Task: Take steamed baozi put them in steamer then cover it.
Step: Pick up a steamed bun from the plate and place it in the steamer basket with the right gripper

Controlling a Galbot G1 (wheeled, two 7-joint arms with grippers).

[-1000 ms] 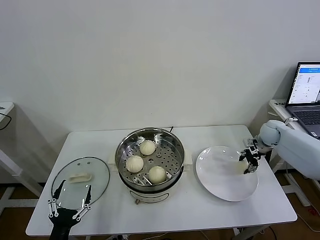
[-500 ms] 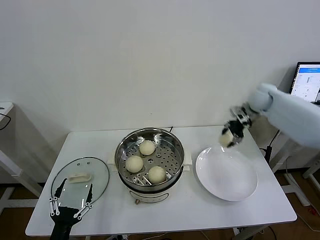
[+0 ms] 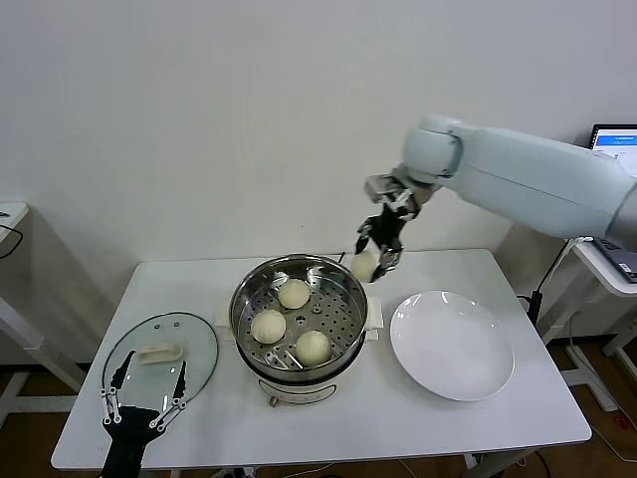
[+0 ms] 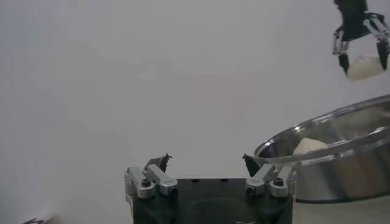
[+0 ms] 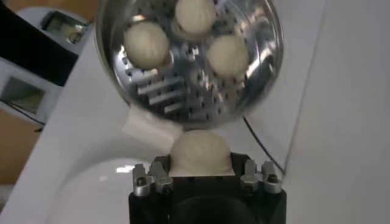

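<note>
The robot's right gripper needs to release the baozi on the bare part of the steamer's tray [image 3: 334, 311] [image 5: 185, 87] that faces the white plate.
My right gripper [image 3: 375, 251] is shut on a cream-white baozi [image 3: 365, 265] and holds it in the air just above the right rim of the steamer [image 3: 346, 282]. The held baozi fills the jaws in the right wrist view [image 5: 200, 153]. Three baozi lie on the steamer's perforated tray: one at the back [image 3: 294, 293], one on the left [image 3: 268, 326], one at the front [image 3: 313, 347]. The glass cover [image 3: 189, 366] with its cream handle [image 3: 159, 353] lies flat at the table's front left. My left gripper [image 3: 139, 411] is open just over the cover's near edge.
A flat white plate [image 3: 452, 345] sits bare to the right of the steamer. A laptop [image 3: 615, 138] stands on a side table at the far right. The white table [image 3: 418, 418] has bare surface along its front edge.
My right gripper lifted the baozi off the white plate and carried it up and left to the steamer's right rim. The left gripper has stayed by the cover.
</note>
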